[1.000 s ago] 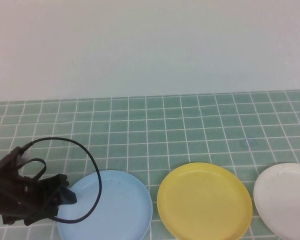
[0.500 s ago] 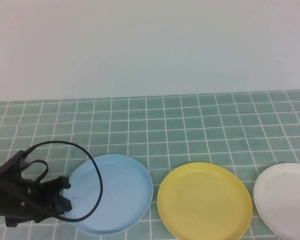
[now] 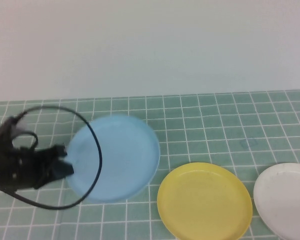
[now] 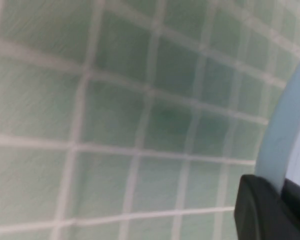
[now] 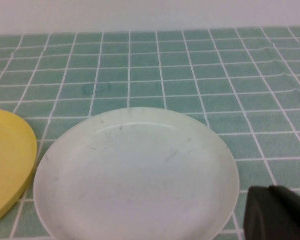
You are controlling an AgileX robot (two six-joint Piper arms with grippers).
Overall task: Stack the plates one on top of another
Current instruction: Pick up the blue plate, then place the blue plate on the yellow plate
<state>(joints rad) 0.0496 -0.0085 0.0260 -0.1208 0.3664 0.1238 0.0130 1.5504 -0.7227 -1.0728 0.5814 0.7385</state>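
My left gripper is to release the light blue plate on top of the yellow plate (image 3: 205, 201), over the middle of that plate.
My left gripper (image 3: 65, 167) is shut on the left rim of the light blue plate (image 3: 117, 157), which hangs tilted above the table at the left. In the left wrist view the plate's rim (image 4: 285, 135) runs between the dark fingers (image 4: 260, 210). The yellow plate (image 3: 204, 200) lies flat on the table to its right, apart from it. The white plate (image 3: 285, 197) lies at the right edge. My right gripper (image 5: 280, 215) is out of the high view; its wrist view shows its fingers together just off the white plate (image 5: 135, 175).
The table is covered by a green tiled cloth (image 3: 215, 120) that ends at a pale wall behind. A black cable (image 3: 92, 145) loops from the left arm across the blue plate.
The left gripper closed on the blue plate's rim and lifted it up and away from the front edge. The yellow and white plates have not moved.
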